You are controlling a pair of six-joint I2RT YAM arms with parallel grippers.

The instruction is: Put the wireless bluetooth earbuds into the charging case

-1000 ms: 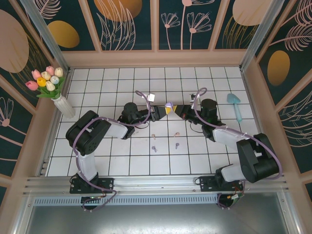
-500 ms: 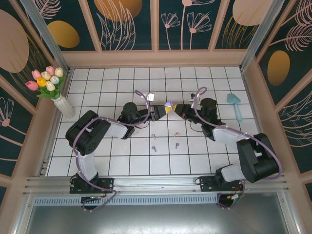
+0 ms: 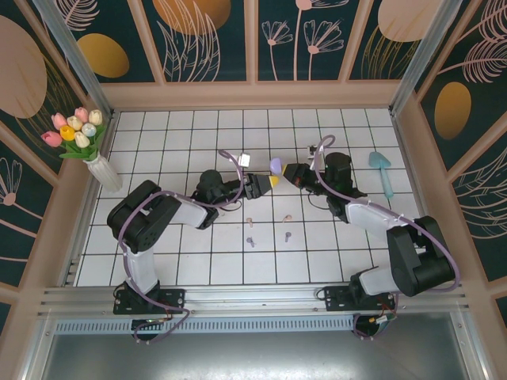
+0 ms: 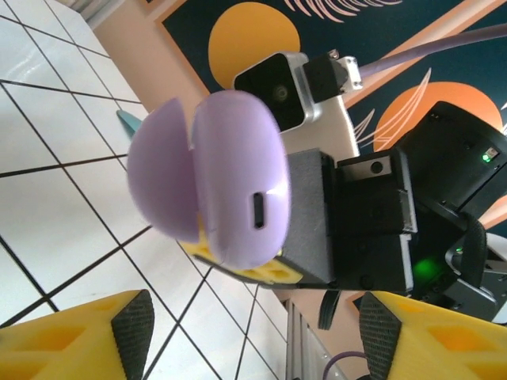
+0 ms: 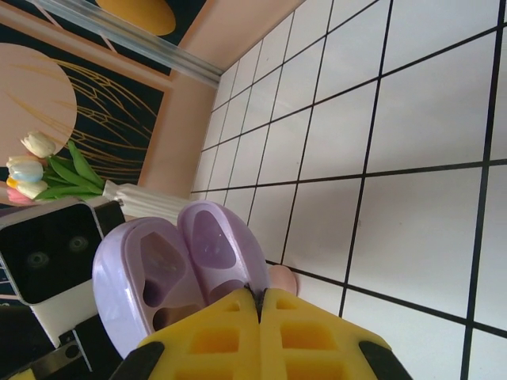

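Observation:
My right gripper pinches the charging case's lid and its port end faces my left gripper, which should swing round and grip the case body's sides (image 4: 238,150).
The purple charging case (image 3: 276,166) hangs open above the tiles, and my right gripper (image 3: 286,172) is shut on its edge. In the right wrist view its yellow fingers (image 5: 230,317) pinch the rim of one half of the case (image 5: 210,245), and the hollow wells face the camera. My left gripper (image 3: 268,183) stands open just left of the case, touching nothing. From the left wrist the case (image 4: 234,182) floats beyond the spread pads (image 4: 131,321). Two pale pink earbuds (image 3: 249,222) (image 3: 287,218) and two purple earbuds (image 3: 251,241) (image 3: 287,235) lie on the tiles nearer the arm bases.
A white vase of tulips (image 3: 101,168) stands at the left wall. A teal tool (image 3: 383,170) lies at the right. Wooden walls (image 3: 253,95) enclose the tiled floor (image 3: 206,265).
My left gripper has opened and let go of the case. The right gripper keeps hold of it and has raised it slightly toward the back.

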